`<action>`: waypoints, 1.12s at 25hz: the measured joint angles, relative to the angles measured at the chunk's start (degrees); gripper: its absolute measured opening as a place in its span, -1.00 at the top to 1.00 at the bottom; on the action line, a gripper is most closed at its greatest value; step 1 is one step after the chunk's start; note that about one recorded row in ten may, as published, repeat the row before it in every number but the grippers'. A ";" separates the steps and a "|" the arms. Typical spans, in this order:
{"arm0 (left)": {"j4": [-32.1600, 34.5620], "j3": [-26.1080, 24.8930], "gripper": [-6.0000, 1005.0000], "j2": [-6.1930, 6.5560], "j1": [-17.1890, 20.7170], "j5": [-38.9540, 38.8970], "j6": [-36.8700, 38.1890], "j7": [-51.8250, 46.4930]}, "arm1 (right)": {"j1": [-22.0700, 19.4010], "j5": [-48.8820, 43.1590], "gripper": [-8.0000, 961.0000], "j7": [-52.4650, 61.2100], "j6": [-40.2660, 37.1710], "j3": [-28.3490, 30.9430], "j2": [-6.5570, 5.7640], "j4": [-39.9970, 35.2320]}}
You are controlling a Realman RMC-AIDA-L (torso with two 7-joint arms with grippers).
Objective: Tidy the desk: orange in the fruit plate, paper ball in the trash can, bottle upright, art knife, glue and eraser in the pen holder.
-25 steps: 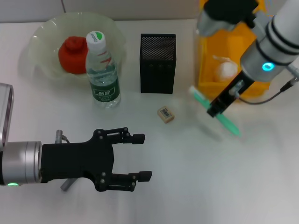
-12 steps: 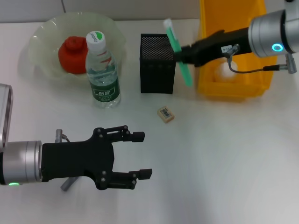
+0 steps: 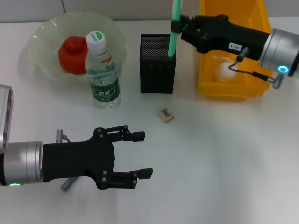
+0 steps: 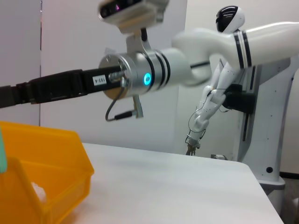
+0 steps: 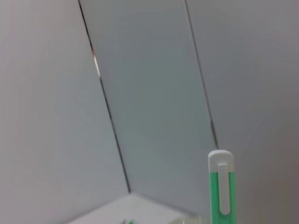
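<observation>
Next, my right gripper lets go of the green art knife inside the black mesh pen holder (image 3: 147, 45), against the holder's side nearest the bottle. The knife is now upright at the holder's opening.
My right gripper (image 3: 181, 24) is shut on the green art knife (image 3: 174, 28) and holds it upright, its lower end at the top opening of the black mesh pen holder (image 3: 158, 65). The knife also shows in the right wrist view (image 5: 220, 191). The eraser (image 3: 166, 114) lies on the desk in front of the holder. The bottle (image 3: 103, 70) stands upright beside the fruit plate (image 3: 44, 35), which holds the orange (image 3: 72, 53). The paper ball (image 3: 224, 70) lies in the yellow trash bin (image 3: 233, 91). My left gripper (image 3: 144, 156) is open and empty at the front left.
A grey stick-like object (image 3: 59, 136) lies partly hidden under my left arm. In the left wrist view the yellow bin (image 4: 46, 186) and my right arm (image 4: 140, 77) show above the white desk.
My right gripper has carried the art knife from a tilt beside the holder to upright over the holder's opening. The left arm has not moved.
</observation>
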 joint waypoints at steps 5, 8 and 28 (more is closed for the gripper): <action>-0.88 0.11 -0.60 0.00 -0.29 -0.44 -0.09 1.21 | 0.96 7.66 0.63 -9.78 -0.14 -0.41 0.17 6.76; -0.96 0.21 -0.60 0.00 -0.60 -0.69 -0.17 1.25 | 2.45 11.45 0.63 -14.31 0.45 -0.60 0.44 11.32; -2.30 0.24 -0.60 0.00 -0.88 -0.88 -0.10 1.29 | 10.69 20.37 0.53 -31.79 2.49 -4.55 0.55 25.90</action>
